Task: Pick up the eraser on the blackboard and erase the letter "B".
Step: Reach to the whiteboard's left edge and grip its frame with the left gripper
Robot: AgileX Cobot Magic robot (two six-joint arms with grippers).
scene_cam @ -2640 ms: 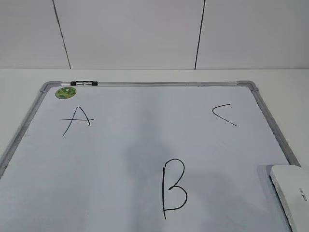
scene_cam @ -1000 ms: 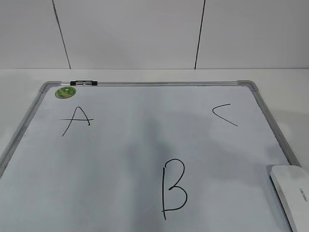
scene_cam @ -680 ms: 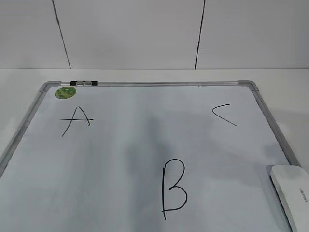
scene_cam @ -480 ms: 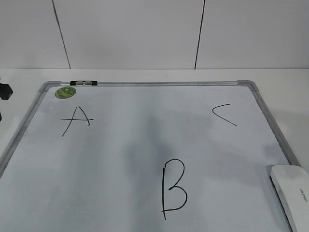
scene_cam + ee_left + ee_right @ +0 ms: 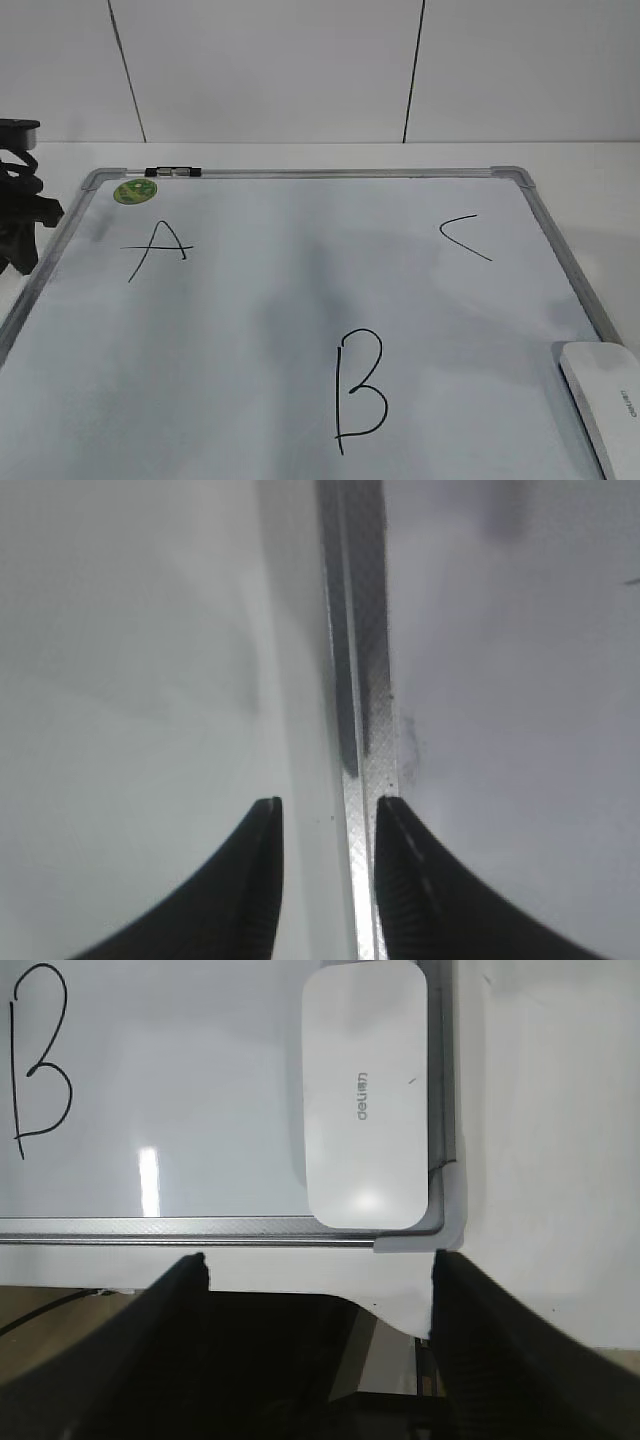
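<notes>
The robot's right gripper should next move to the white eraser and close across the middle of its long sides (image 5: pixel 584 412) (image 5: pixel 306 1100), beside the printed word.
The white eraser (image 5: pixel 606 402) lies on the whiteboard's near right corner; in the right wrist view (image 5: pixel 366 1092) it sits just ahead of my jaws. The black letter "B" (image 5: pixel 360 390) is at the board's front middle and also shows in the right wrist view (image 5: pixel 40 1052). My right gripper (image 5: pixel 320 1258) is wide open and empty, over the table edge short of the board's frame. It is out of the exterior view. My left gripper (image 5: pixel 327 806) is open and empty, its jaws either side of the board's left frame (image 5: pixel 362 680). It shows at the far left (image 5: pixel 20 230).
The whiteboard (image 5: pixel 560 250) has a grey metal frame. It carries the letters "A" (image 5: pixel 158 248) and "C" (image 5: pixel 465 238), a green round magnet (image 5: pixel 135 191) and a marker (image 5: pixel 173 172) at the top left. A white wall stands behind.
My left arm has come into the exterior view at the left edge, beside the board's frame. The eraser and the letters have not moved.
</notes>
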